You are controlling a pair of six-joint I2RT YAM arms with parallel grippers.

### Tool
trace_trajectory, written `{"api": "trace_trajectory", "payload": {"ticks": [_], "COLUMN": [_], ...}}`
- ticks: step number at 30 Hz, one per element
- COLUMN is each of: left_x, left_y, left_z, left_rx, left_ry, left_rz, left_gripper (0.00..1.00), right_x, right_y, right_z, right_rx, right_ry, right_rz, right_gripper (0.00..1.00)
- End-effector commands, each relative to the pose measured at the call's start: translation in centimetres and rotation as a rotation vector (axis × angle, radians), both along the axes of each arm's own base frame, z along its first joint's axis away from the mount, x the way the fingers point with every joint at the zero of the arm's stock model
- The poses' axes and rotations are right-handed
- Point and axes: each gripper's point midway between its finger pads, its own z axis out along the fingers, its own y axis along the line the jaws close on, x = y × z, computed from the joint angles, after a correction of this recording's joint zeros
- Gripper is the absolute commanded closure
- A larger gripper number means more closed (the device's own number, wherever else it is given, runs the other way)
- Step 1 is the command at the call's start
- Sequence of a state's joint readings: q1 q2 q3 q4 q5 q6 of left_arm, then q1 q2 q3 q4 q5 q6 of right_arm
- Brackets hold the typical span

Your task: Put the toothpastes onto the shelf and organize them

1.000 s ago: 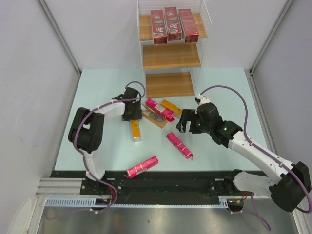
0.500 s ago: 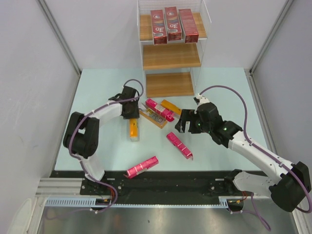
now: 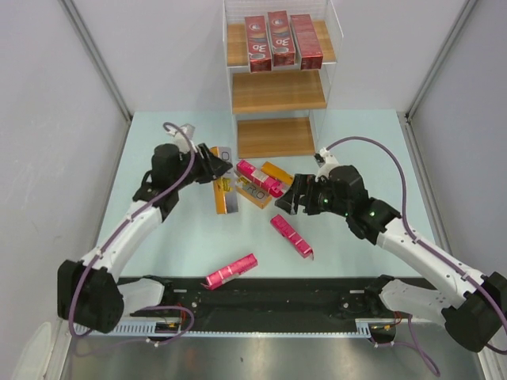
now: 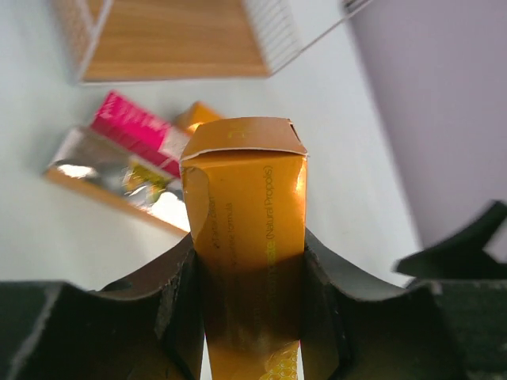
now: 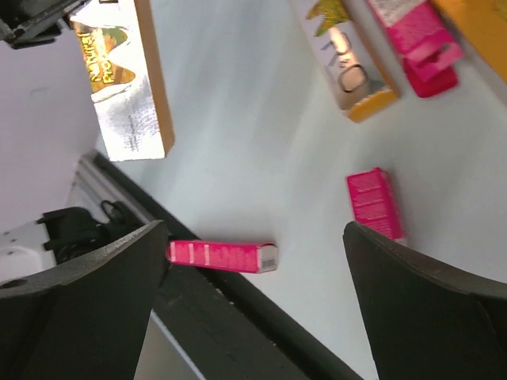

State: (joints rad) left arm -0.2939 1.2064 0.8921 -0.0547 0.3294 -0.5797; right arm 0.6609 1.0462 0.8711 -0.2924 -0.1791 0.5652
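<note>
The robot's right gripper needs to grasp the loose end [image 3: 227,207] [image 5: 138,142] of the orange and silver toothpaste carton, opposite the end that the left gripper holds.
My left gripper [image 3: 215,168] is shut on an orange and silver toothpaste carton [image 3: 224,188] and holds it off the table, left of the pile. In the left wrist view the carton [image 4: 244,214] stands between my jaws [image 4: 247,265]. The shelf [image 3: 277,93] stands at the back, with three dark red cartons [image 3: 274,39] on its top tier. A pile of a pink carton [image 3: 259,176], an orange carton [image 3: 279,172] and a gold and silver carton [image 3: 249,192] lies before it. My right gripper [image 3: 295,199] is open and empty above a pink carton [image 3: 291,235].
Another pink carton [image 3: 231,271] lies near the table's front edge; it shows in the right wrist view [image 5: 222,256]. The shelf's middle board [image 3: 277,91] and bottom board [image 3: 276,136] are bare. White wire mesh sides flank the shelf. Grey walls close in both sides.
My left arm has lifted the orange and silver carton off the table and tilted it. My right gripper has tilted slightly and stayed in place.
</note>
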Motion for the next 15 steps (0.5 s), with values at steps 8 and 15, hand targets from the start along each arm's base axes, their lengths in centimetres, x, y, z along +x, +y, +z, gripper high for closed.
{"api": "trace_trajectory", "payload": {"ticks": [8,15], "left_x": [-6.2,-7.0], "left_y": [-1.3,-1.3], "left_z": [14.2,14.6], "left_rx": [-0.622,-0.722], "left_ry": [-0.399,-0.411], "left_rz": [-0.348,-0.405], "left_gripper": [0.67,0.73], "right_x": [-5.0,-6.1], "right_y": [5.9,8.2], "right_z": [7.0,7.0], "right_rx": [0.517,0.603], "right_ry": [-0.078,-0.08], "right_rz": [0.378,0.458], "right_gripper": [0.0,0.0]}}
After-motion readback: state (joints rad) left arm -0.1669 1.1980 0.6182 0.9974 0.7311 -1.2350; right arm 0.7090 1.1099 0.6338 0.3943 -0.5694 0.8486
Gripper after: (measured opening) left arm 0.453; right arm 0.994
